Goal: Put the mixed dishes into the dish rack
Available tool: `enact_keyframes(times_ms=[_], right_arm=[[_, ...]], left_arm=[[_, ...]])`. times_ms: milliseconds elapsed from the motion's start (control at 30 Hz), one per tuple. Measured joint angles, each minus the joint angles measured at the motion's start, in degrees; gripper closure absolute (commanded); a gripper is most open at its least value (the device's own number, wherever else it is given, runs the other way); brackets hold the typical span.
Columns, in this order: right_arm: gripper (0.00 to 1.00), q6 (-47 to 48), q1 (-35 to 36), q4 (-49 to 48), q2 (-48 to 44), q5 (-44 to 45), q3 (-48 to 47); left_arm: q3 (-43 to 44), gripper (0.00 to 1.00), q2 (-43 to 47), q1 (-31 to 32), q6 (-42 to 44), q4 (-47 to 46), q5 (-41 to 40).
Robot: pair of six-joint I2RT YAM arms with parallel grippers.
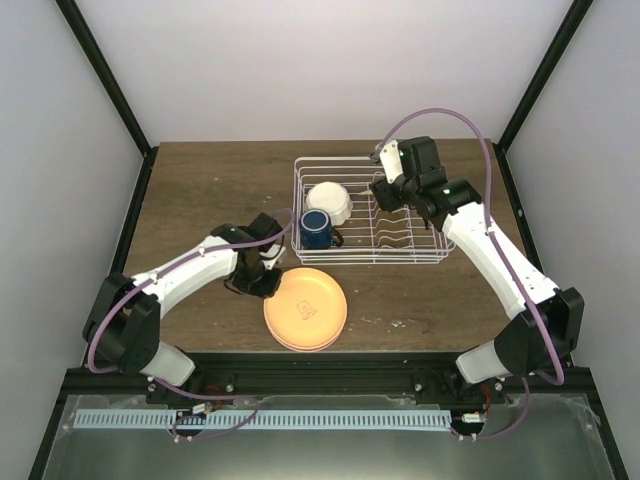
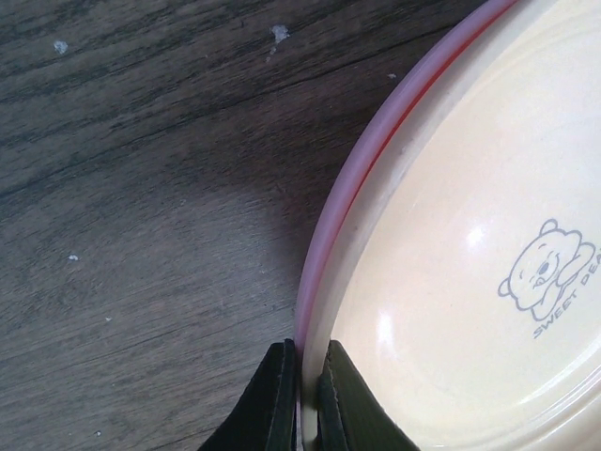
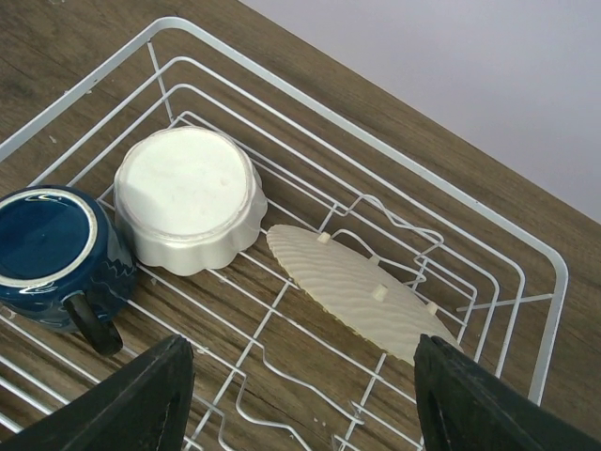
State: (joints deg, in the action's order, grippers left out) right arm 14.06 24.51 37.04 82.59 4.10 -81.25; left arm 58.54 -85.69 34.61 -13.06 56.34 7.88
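Note:
Both plates' rims, pink and orange, are between my left gripper's fingers; I need to open and take only the orange plate's rim [image 2: 328,301] before lifting.
The orange plate [image 1: 305,307] lies on the pink plate [image 2: 315,286] on the table in front of the dish rack [image 1: 400,262]. My left gripper [image 1: 268,285] is at the stack's left edge. In the left wrist view it [image 2: 308,352] is shut on the orange plate's [image 2: 470,188] rim, with the pink rim against the left finger. The white scalloped bowl [image 1: 330,203] lies upside down in the rack's left part, and the dark blue mug [image 1: 317,228] is beside it. My right gripper [image 1: 395,200] hovers open and empty over the rack [image 3: 376,132], to the right of the bowl [image 3: 188,197] and mug [image 3: 52,244].
A cream ribbed oval piece [image 3: 362,291] with small pegs leans among the rack's wire dividers near the right gripper [image 3: 310,404]. Black frame posts stand at the table's back corners. Bare wooden tabletop [image 1: 200,190] lies left of the rack.

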Motion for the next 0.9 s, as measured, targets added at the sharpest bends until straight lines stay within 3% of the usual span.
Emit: enact_keyframes(times_ms=[167,267,900], right_arm=[[0.34,0.3,0.0,0.0,0.2,0.0,0.0],[0.34,0.4,0.0,-0.1,0.2,0.0,0.0],[0.33,1.5,0.0,-0.2,0.2,0.0,1.6]], left_arm=[[0.0,0.75,-0.3,0.0,0.3,-0.2,0.5],[0.0,0.69,-1.0,0.0,0.1,-0.9,1.1],[0.5,0.63,-4.2,0.0,0.0,-4.2,1.2]])
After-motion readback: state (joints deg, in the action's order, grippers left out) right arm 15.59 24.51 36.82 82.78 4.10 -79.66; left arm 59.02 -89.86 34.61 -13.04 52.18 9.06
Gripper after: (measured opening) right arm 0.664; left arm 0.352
